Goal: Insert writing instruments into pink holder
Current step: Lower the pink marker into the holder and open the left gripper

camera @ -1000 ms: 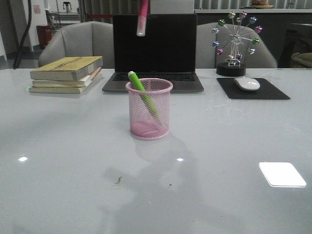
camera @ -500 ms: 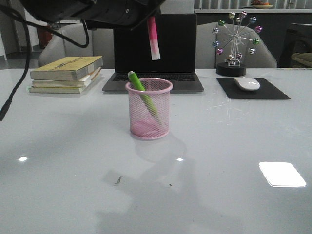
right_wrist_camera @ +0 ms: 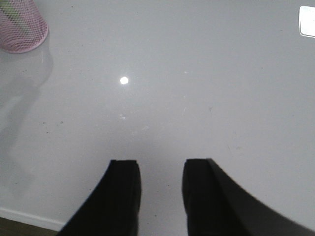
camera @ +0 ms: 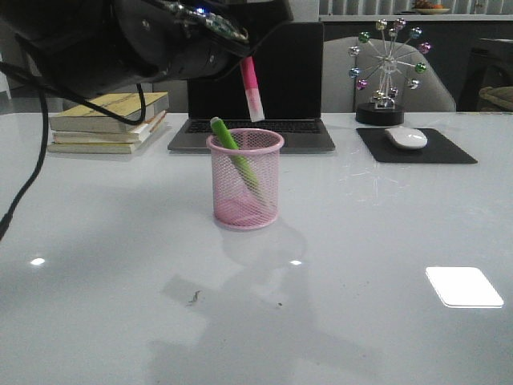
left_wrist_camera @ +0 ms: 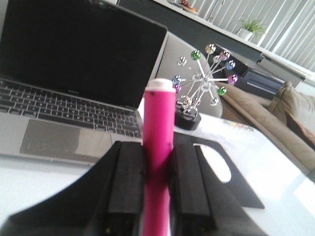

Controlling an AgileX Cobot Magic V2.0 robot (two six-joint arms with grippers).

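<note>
The robot's left gripper will release the hot pink highlighter inside the pink mesh holder (camera: 244,158), next to the leaning green highlighter.
The pink mesh holder (camera: 245,178) stands mid-table, and its edge shows in the right wrist view (right_wrist_camera: 19,27). A green highlighter (camera: 234,152) leans inside it, its cap sticking out over the rim. My left gripper (left_wrist_camera: 158,147) is shut on the hot pink highlighter (left_wrist_camera: 158,162), which hangs cap down (camera: 252,88) just above the holder's rim, slightly tilted. The left arm fills the upper left of the front view. My right gripper (right_wrist_camera: 161,164) is open over bare table, with nothing between its fingers.
Behind the holder is an open laptop (camera: 255,84). A stack of books (camera: 108,122) lies at the back left. A black mouse pad with a white mouse (camera: 407,137) and a ferris-wheel ornament (camera: 389,70) are at the back right.
My left arm has come down and forward into the front view, lowering the pink highlighter from the top edge to just above the holder's rim.
</note>
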